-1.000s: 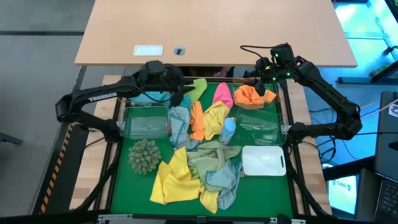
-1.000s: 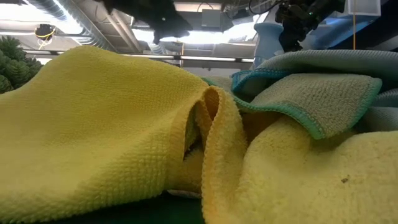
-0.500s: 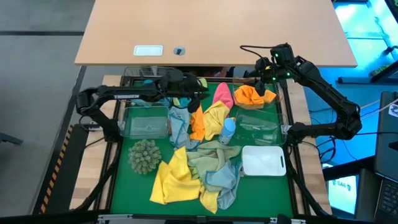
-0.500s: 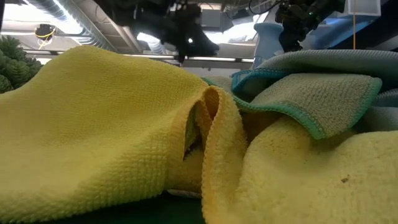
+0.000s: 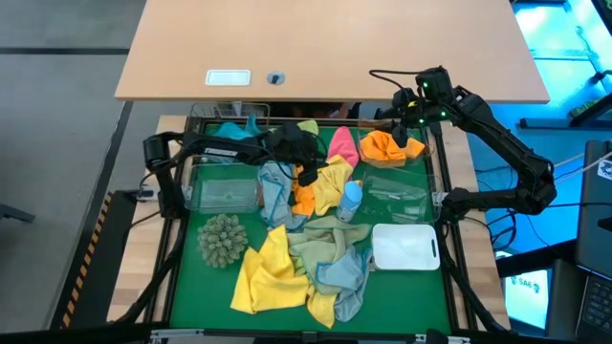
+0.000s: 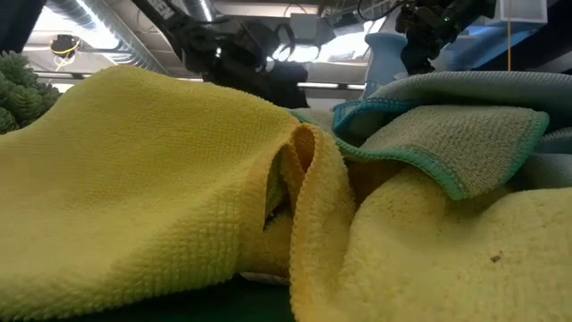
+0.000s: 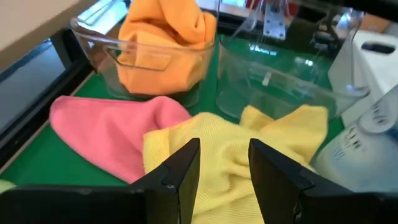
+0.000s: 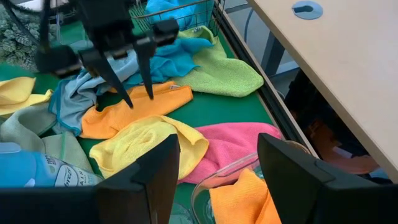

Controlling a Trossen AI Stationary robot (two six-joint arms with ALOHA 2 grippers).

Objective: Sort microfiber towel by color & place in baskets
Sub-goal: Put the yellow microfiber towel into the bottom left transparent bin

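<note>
The robot's left gripper needs to close on the middle fold of the yellow towel (image 5: 331, 179) (image 7: 227, 163) that lies between the pink towel and the light-blue bottle.
Loose microfiber towels lie in a pile on the green mat: yellow (image 5: 273, 277), light green (image 5: 325, 239), light blue (image 5: 275, 186), orange (image 5: 303, 191), a second yellow (image 5: 333, 182) and pink (image 5: 342, 143). An orange towel (image 5: 387, 145) fills a clear basket (image 7: 112, 62) at the far right. A blue towel (image 5: 234, 129) lies in the far-left basket. My left gripper (image 5: 306, 172) is open, pointing down just above the loose orange towel (image 8: 137, 109) and yellow towel (image 7: 249, 162). My right gripper (image 5: 413, 113) is open and empty above the orange-filled basket.
An empty clear basket (image 5: 225, 186) stands at the left, another clear one (image 5: 397, 191) at the right, and a white one (image 5: 406, 247) nearer. A spiky green ball (image 5: 222, 239) and a light-blue bottle (image 5: 352, 199) lie beside the pile. A light-green towel (image 8: 230, 74) lies at the far edge.
My left gripper has swung from over the far-left basket toward the table's right and come down over the orange and yellow towels in the middle. The blue towel stays in the far-left basket.
</note>
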